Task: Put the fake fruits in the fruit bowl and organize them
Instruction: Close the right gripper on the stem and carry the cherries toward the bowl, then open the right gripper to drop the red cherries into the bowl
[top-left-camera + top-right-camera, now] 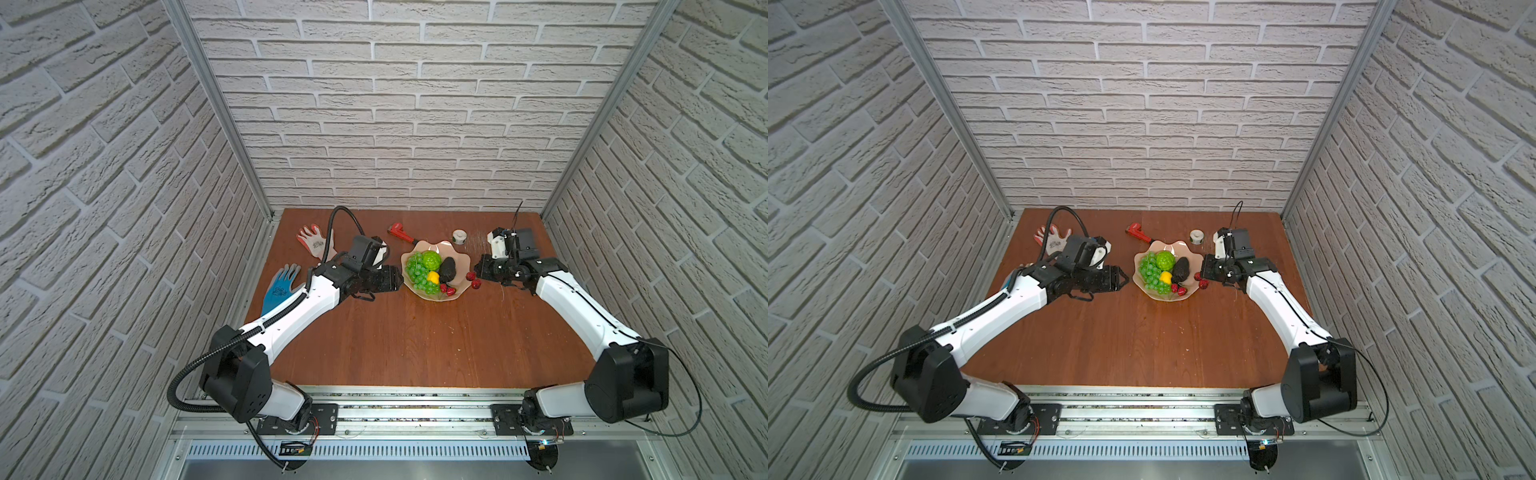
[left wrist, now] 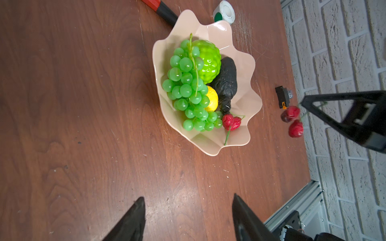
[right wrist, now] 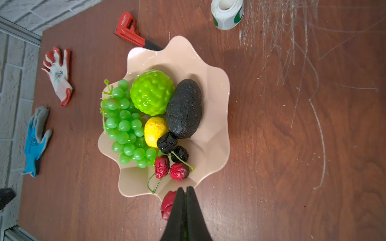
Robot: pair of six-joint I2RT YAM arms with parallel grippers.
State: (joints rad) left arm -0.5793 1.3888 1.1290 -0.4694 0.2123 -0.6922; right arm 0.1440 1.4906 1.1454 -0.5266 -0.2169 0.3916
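Next, my right gripper puts the red cherry pair down in the bowl (image 1: 458, 284) (image 3: 199, 149) next to the dark cherry pair, near the avocado.
The pale pink fruit bowl (image 1: 432, 246) (image 3: 213, 125) stands mid-table in both top views. In it lie a green grape bunch (image 3: 125, 125), a bumpy lime-green ball (image 3: 152, 95), a dark avocado (image 3: 184, 108), a small yellow fruit (image 3: 155, 130), a dark cherry pair (image 3: 171, 146) and a red cherry pair (image 3: 171, 169). My right gripper (image 1: 478, 277) (image 3: 185, 187) is shut on the green stem of another red cherry pair (image 1: 473, 280) (image 2: 292, 119), which hangs just outside the bowl's right rim. My left gripper (image 1: 400, 278) (image 2: 189, 197) is open and holds nothing, high over the table left of the bowl.
A red wrench (image 1: 401, 232) lies behind the bowl, its handle touching the rim. A white tape roll (image 1: 459, 237) sits at the back right. A white-and-red glove (image 1: 313, 241) and a blue glove (image 1: 280, 286) lie to the left. Brick walls enclose three sides.
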